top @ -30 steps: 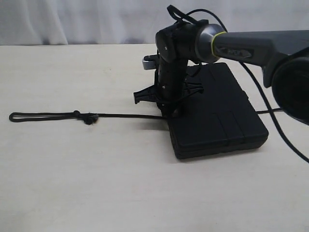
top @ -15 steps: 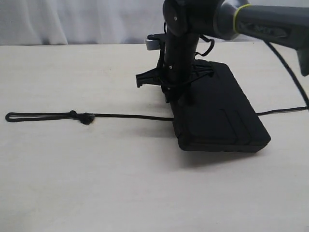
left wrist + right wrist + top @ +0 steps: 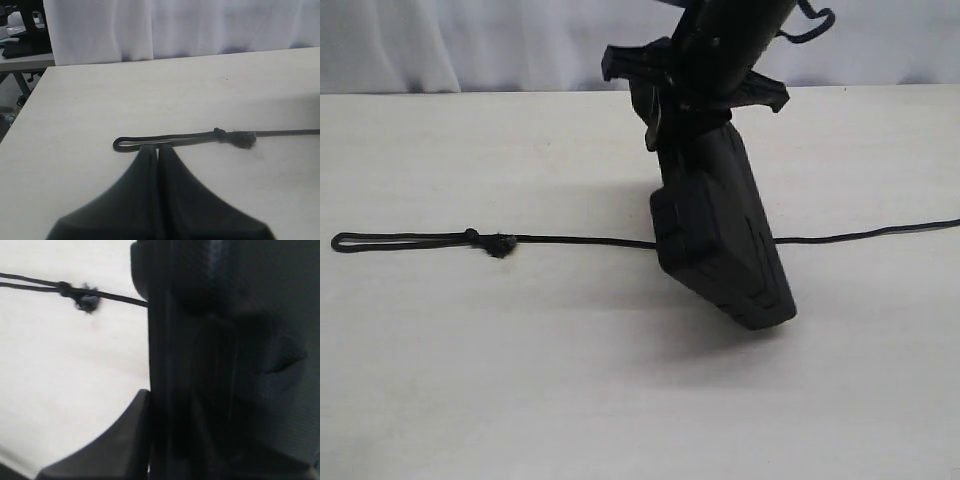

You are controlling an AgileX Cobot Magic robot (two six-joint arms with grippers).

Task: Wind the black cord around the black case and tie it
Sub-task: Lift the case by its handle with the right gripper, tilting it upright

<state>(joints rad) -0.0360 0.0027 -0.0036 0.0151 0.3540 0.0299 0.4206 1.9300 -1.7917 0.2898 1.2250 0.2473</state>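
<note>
I will let go of the black case with my right gripper so that it is standing across the straight part of the black cord [image 3: 724, 262] on the table.
The black case [image 3: 720, 240] stands tilted on its lower edge on the table. My right gripper [image 3: 692, 120] is shut on its upper end from above. In the right wrist view the case [image 3: 230, 340] fills the right part of the frame, and both of my fingers [image 3: 125, 440] show, closed on its handle. The black cord [image 3: 580, 241] lies in a straight line across the table and passes behind the case's lower part. Its narrow loop [image 3: 390, 241] and knot [image 3: 500, 245] lie at the left. My left gripper [image 3: 157, 149] is shut and empty, its tips just short of the loop [image 3: 135, 142].
The cord's free end [image 3: 880, 232] runs off the right side of the table. A white curtain [image 3: 470, 40] hangs behind the table's far edge. In the left wrist view another table with dark equipment [image 3: 20, 35] stands beyond the table's corner.
The right arm has risen and tipped the case from lying flat to standing steeply on its lower edge. The cord has stayed in place on the table.
</note>
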